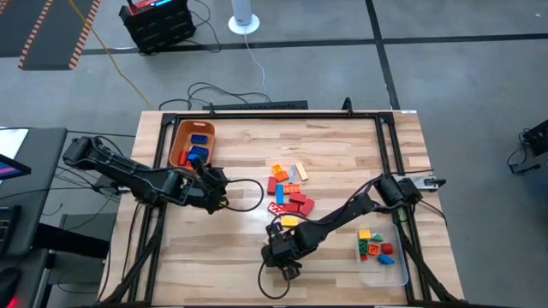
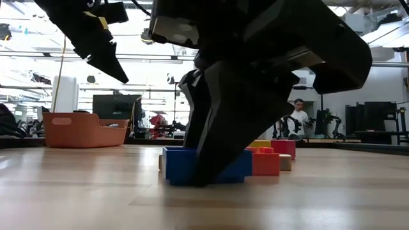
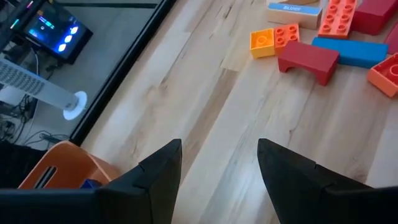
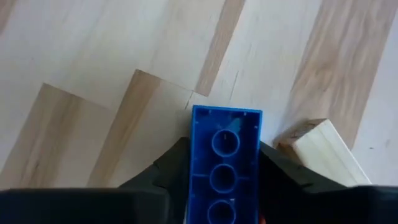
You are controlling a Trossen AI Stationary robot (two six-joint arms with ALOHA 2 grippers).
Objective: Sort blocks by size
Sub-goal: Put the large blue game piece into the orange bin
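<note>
The robot's right gripper needs to release the long blue block, now down at the table's near middle, between the fingers of the left gripper, above the pile's red edge [image 1: 268, 209].
A loose pile of red, orange, yellow, blue and tan blocks [image 1: 288, 188] lies mid-table. My right gripper [image 4: 224, 144] is down at the near middle of the table [image 1: 282, 254], shut on a long blue block [image 4: 225, 155] whose hollow underside faces up. A tan block [image 4: 320, 152] lies right beside it. My left gripper [image 3: 219, 149] hangs open and empty above the table next to the orange bin [image 1: 190, 144], with the pile's blocks [image 3: 308, 59] ahead of it. My right gripper pinches the blue block's two long sides [image 4: 198, 163] between its two fingers. The fingers slant down from above and lie across the block. In the low view the block [image 2: 176, 167] rests level on the table under the fingers.
The orange bin holds a few blue blocks. A clear tray [image 1: 390, 272] at the near right holds several small blocks. A black cable [image 1: 248, 195] loops in the air by my left gripper. A person [image 2: 298, 118] sits in the room beyond the table.
</note>
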